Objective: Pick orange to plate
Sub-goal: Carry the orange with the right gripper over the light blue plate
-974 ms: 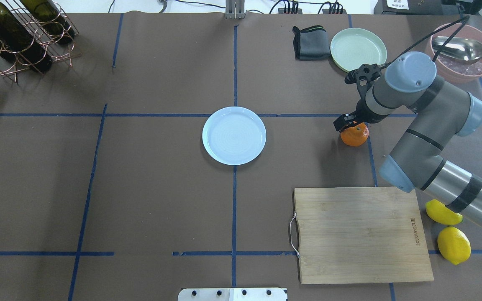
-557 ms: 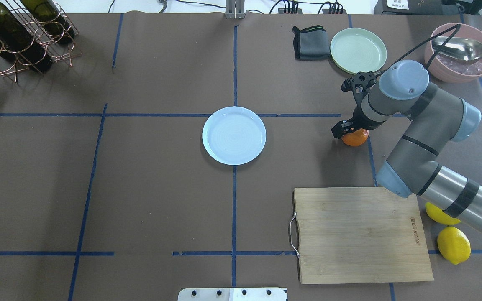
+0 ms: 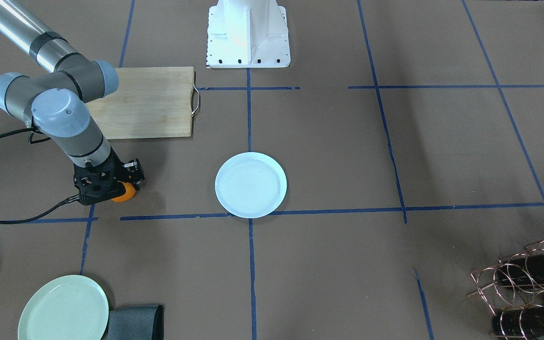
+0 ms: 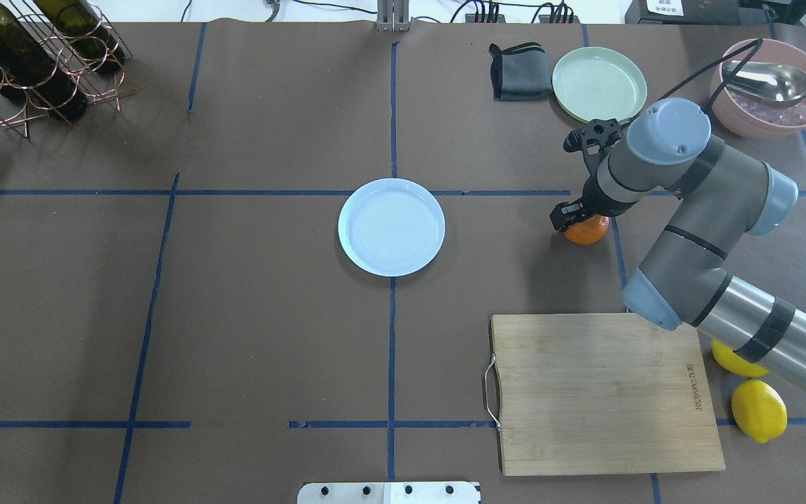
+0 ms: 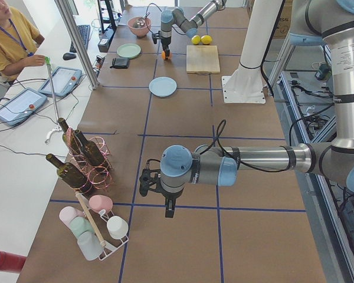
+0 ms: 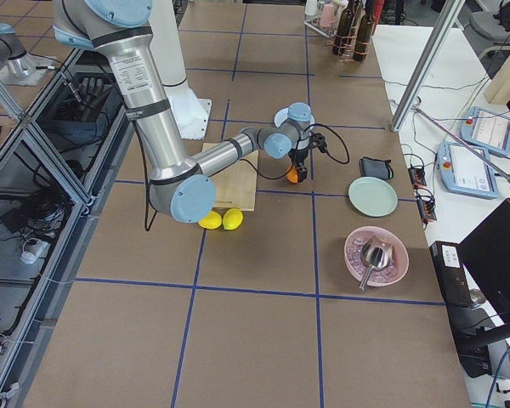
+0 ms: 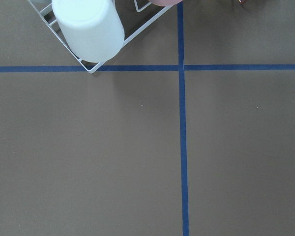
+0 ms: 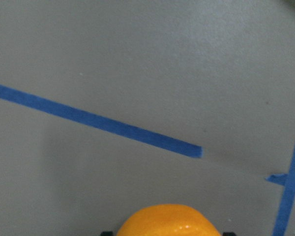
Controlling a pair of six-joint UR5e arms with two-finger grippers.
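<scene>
Next, my right gripper should carry the orange across to the light blue plate (image 3: 248,189), which will let it release the orange close to the middle of the plate.
The orange (image 4: 587,234) sits on the brown mat right of centre, mostly covered by my right gripper (image 4: 581,225), which has come straight down over it. In the right wrist view the orange (image 8: 167,221) fills the bottom edge with a black fingertip tight against each side, so the gripper is shut on it. The white plate (image 4: 391,227) lies apart to the orange's left, at the table's middle, with nothing on it. My left gripper (image 5: 169,211) hangs over bare mat at the table's far end; whether it is open or shut I cannot tell.
A wooden cutting board (image 4: 602,392) lies near the robot, with two lemons (image 4: 758,409) to its right. Behind the orange are a pale green plate (image 4: 599,82), a dark cloth (image 4: 518,70) and a pink bowl with a spoon (image 4: 770,87). A wine rack (image 4: 25,56) stands far left.
My right gripper has come down over the orange and closed around it. Gripper and orange have shifted slightly left together.
</scene>
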